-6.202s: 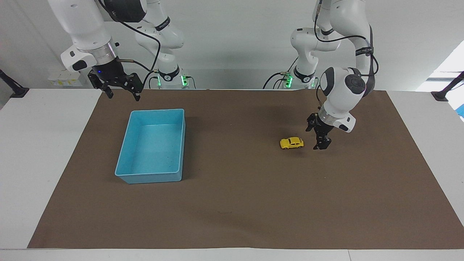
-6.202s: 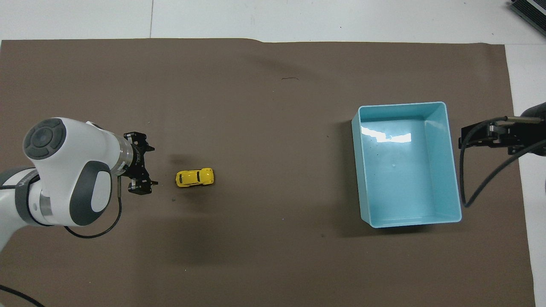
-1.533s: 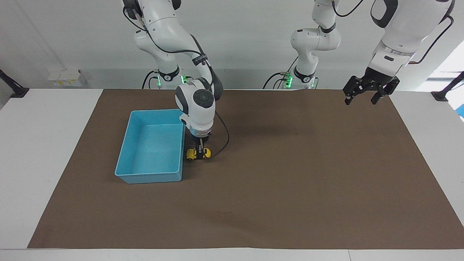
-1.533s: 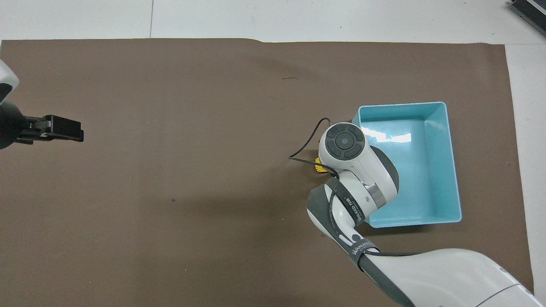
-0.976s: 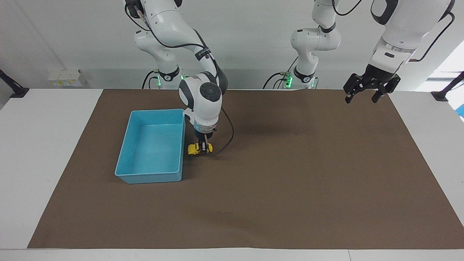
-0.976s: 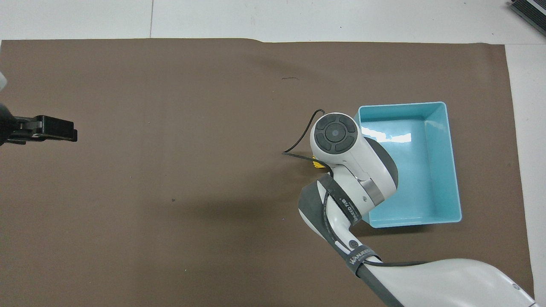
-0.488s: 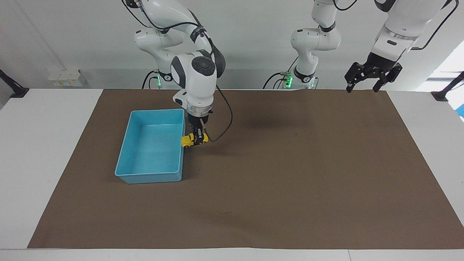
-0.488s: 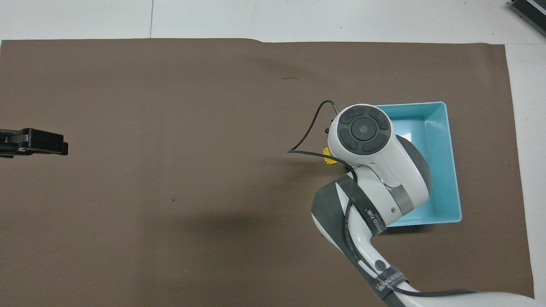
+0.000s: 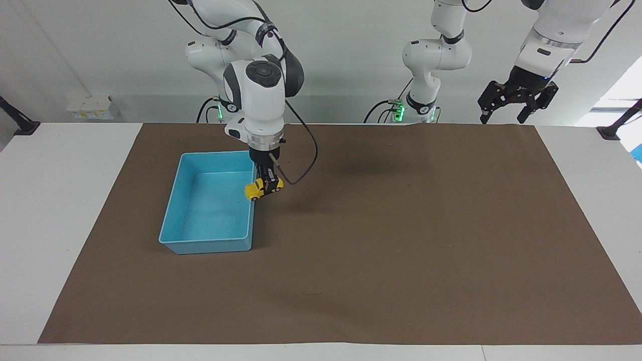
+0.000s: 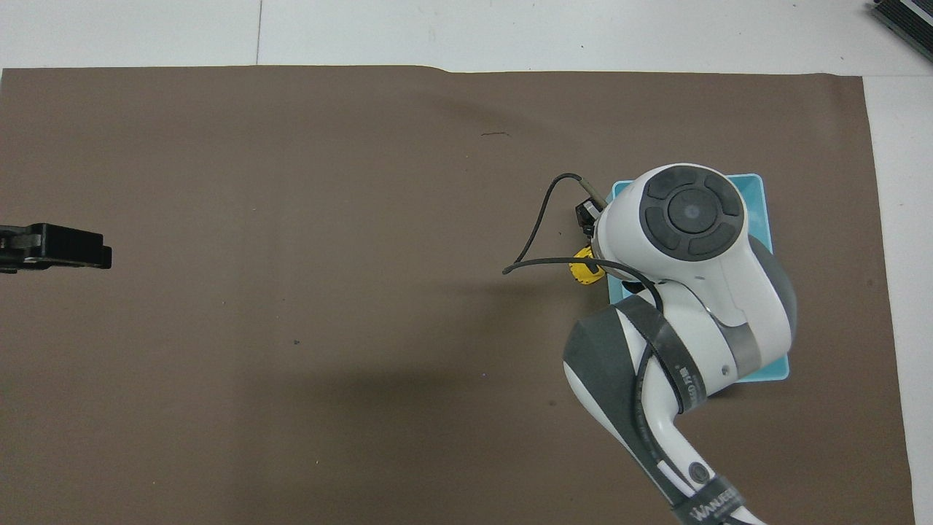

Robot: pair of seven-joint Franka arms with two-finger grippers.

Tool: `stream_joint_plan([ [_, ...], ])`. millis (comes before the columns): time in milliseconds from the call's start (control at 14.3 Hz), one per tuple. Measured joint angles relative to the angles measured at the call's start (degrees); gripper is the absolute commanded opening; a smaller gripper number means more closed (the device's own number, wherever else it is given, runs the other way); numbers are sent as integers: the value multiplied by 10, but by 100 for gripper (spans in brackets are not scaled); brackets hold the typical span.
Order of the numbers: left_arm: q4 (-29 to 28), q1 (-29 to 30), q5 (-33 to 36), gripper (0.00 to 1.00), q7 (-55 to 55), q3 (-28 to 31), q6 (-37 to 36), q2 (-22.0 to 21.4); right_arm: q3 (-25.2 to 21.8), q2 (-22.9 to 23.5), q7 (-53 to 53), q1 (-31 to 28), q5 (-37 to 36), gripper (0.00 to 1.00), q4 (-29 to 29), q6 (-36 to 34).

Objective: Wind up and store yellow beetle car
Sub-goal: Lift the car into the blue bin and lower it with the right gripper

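Next, I set the yellow beetle car on the bottom of the blue bin's near half (image 10: 679, 323) with my right gripper. The car now hangs tilted just outside the bin's long side.
The yellow beetle car (image 9: 257, 189) hangs in my right gripper (image 9: 270, 187), which is shut on it. It is tilted, nose down toward the blue bin (image 9: 205, 246), and is held just outside the bin's long wall on the side toward the table's middle. In the overhead view only a bit of the car (image 10: 583, 269) shows beside the right arm's wrist, which covers most of the bin (image 10: 773, 370). My left gripper (image 9: 502, 117) is open and empty, raised over the mat's corner at the left arm's end; it also shows in the overhead view (image 10: 87, 251).
A brown mat (image 9: 401, 250) covers the table. The blue bin holds nothing that I can see. A black cable (image 9: 306, 165) loops off the right wrist beside the car.
My right gripper has lifted the car off the mat beside the bin and carried it up just outside the bin's wall. The left gripper has risen a lot.
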Motion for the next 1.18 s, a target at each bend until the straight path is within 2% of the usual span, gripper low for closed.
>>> stream_joint_plan([
  [279, 0, 0, 0, 100, 5, 0, -1, 0, -1, -2, -170, -27, 0, 0, -6, -31],
  [627, 0, 0, 0, 100, 28, 3, -6, 0, -2, -15, -336, -75, 0, 0, -37, -27],
  [976, 0, 0, 0, 100, 28, 4, -14, -1, -3, -33, -479, -124, 12, 0, -95, 43],
  [1185, 0, 0, 0, 100, 28, 4, -20, -2, -3, -57, -578, -151, 58, 0, -162, 131],
])
